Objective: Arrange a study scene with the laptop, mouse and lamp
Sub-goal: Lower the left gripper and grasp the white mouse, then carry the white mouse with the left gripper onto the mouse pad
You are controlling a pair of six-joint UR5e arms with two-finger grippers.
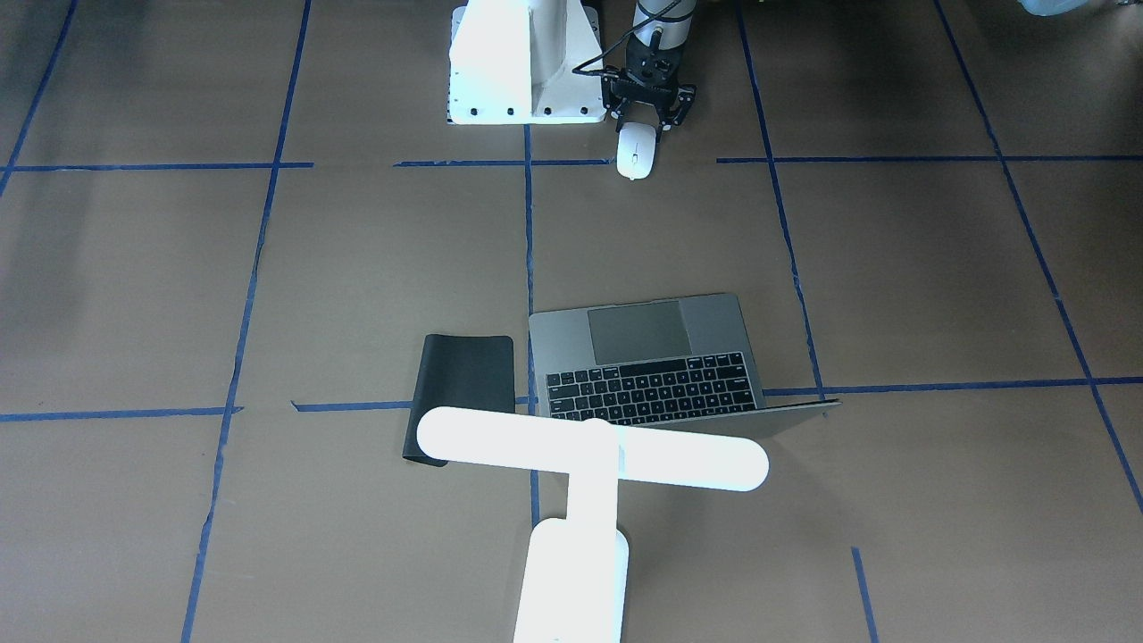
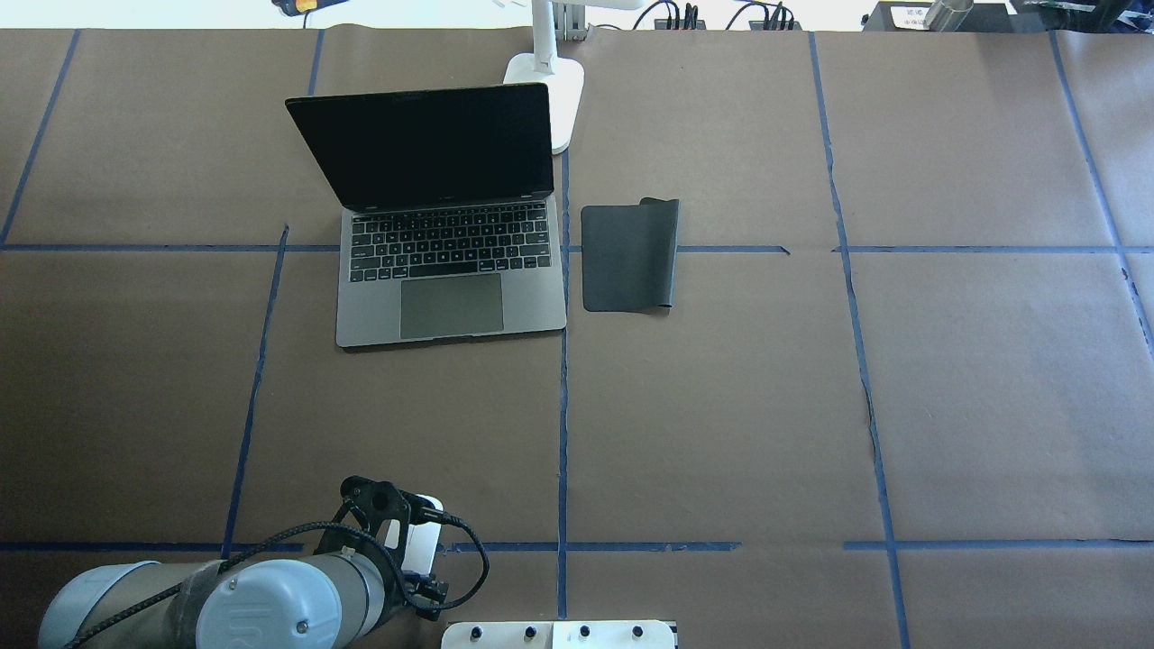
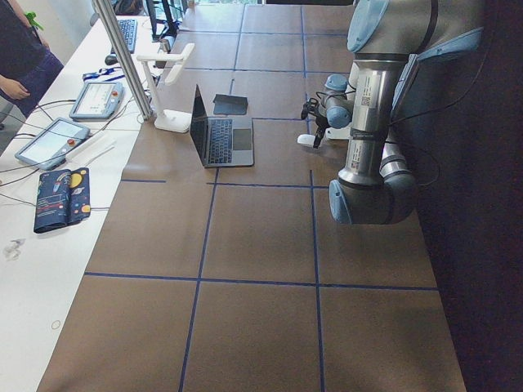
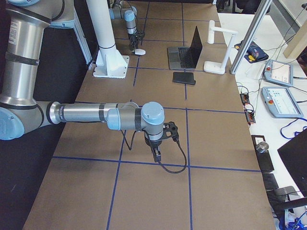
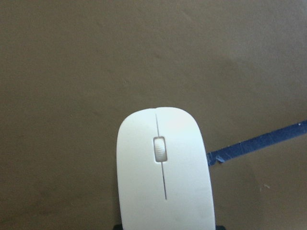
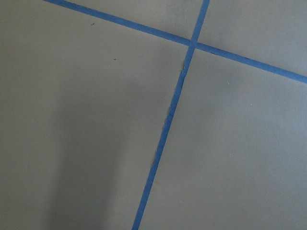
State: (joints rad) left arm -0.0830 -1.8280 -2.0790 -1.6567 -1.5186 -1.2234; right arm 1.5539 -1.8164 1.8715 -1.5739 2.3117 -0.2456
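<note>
Next, I set the white mouse on the black mat's side farther from the laptop (image 1: 442, 405) with my left gripper. The mouse now lies on the brown table.
The white mouse (image 1: 637, 150) is held just above the brown table close to the robot's base, and fills the lower part of the left wrist view (image 5: 165, 177). My left gripper (image 1: 643, 130) points down over its rear end, with a finger against each side, shut on it. The grey laptop (image 2: 451, 270) stands open in the far middle, screen dark. The white T-shaped lamp (image 1: 589, 455) stands behind the laptop, its base (image 2: 552, 86) at the table's far edge. My right gripper (image 4: 157, 154) hangs well above bare table far to the right.
A flat black mat (image 2: 628, 257) lies just right of the laptop, one far corner curled. The white bolted pedestal (image 1: 527, 62) stands beside the left gripper. Blue tape lines (image 2: 563, 406) cross the table. Tablets and cables lie on the bench (image 4: 278, 91) beyond the far edge.
</note>
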